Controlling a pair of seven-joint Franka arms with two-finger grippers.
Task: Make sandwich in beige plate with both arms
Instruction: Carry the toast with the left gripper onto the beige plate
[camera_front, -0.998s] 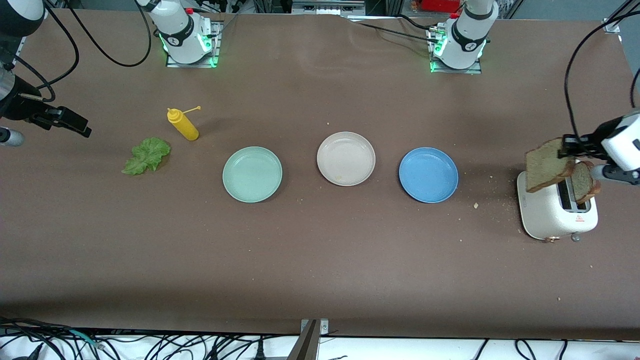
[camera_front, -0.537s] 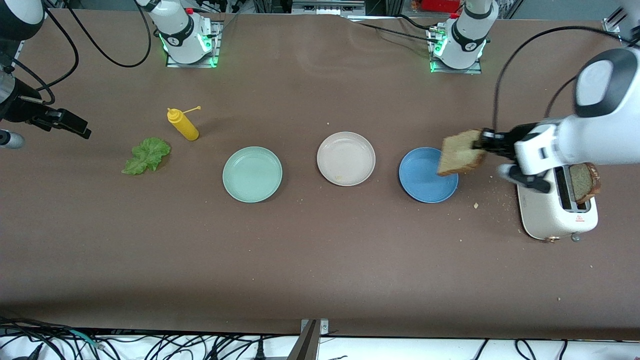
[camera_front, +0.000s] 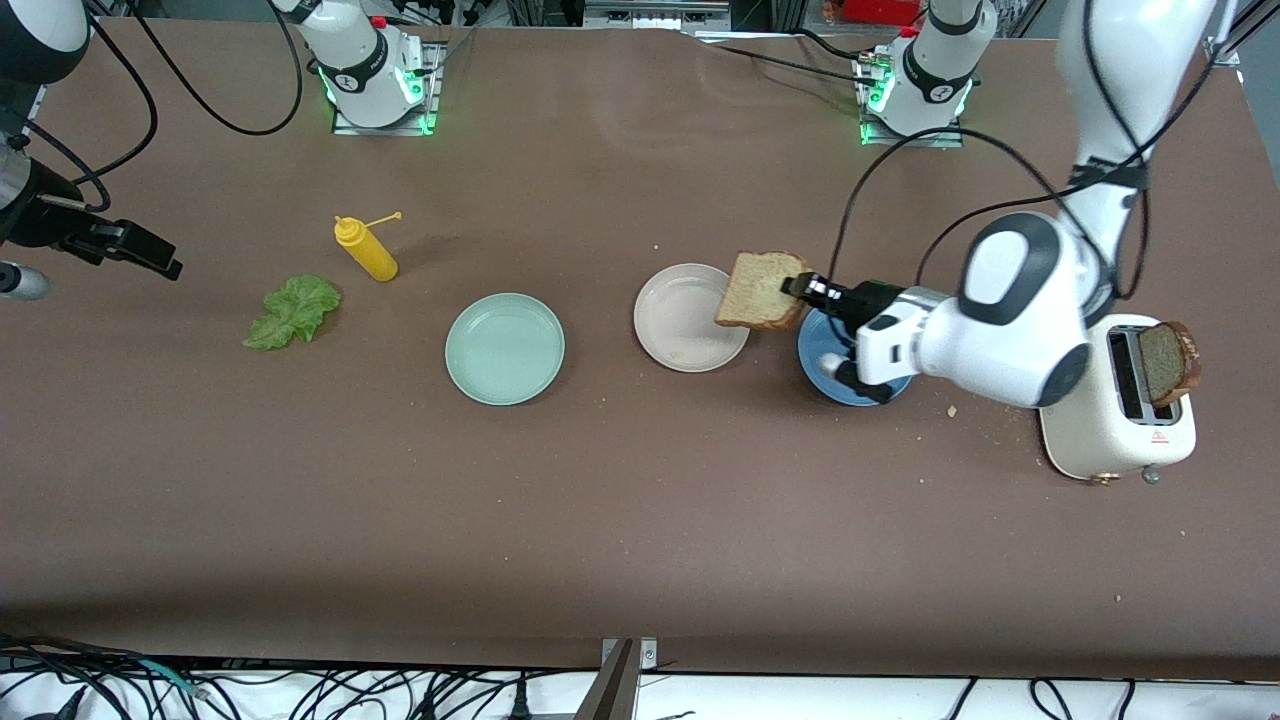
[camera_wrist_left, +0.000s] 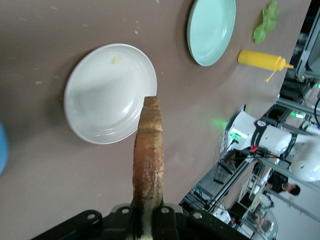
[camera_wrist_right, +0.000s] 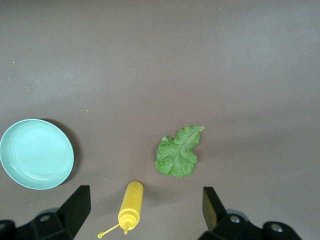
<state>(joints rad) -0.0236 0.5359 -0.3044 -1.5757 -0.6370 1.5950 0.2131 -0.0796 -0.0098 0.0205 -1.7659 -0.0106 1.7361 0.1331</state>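
My left gripper is to let go of the brown bread slice, now hanging over the plate's rim, on the middle of the beige plate (camera_front: 692, 319) (camera_wrist_left: 111, 95).
A brown bread slice (camera_front: 762, 290) hangs on edge over the beige plate's (camera_front: 668, 325) rim, at the side toward the blue plate. My left gripper (camera_front: 805, 290) is shut on its crust. In the left wrist view the bread slice (camera_wrist_left: 148, 155) sticks out of the left gripper (camera_wrist_left: 148, 217) with the beige plate (camera_wrist_left: 100, 95) below it. A second slice (camera_front: 1165, 360) stands in the white toaster (camera_front: 1105, 425). The green lettuce leaf (camera_front: 293, 310) lies toward the right arm's end. My right gripper (camera_front: 158, 255) waits up there, open and holding nothing, over the lettuce leaf (camera_wrist_right: 177, 152).
A mint green plate (camera_front: 505, 348) and a blue plate (camera_front: 822, 362) flank the beige one. A yellow squeeze bottle (camera_front: 368, 252) lies beside the lettuce, farther from the front camera. Crumbs dot the table near the toaster. The left arm's body hangs over the blue plate.
The left arm has carried the bread slice from above the toaster, across the blue plate, to the beige plate's edge. The right arm has not moved.
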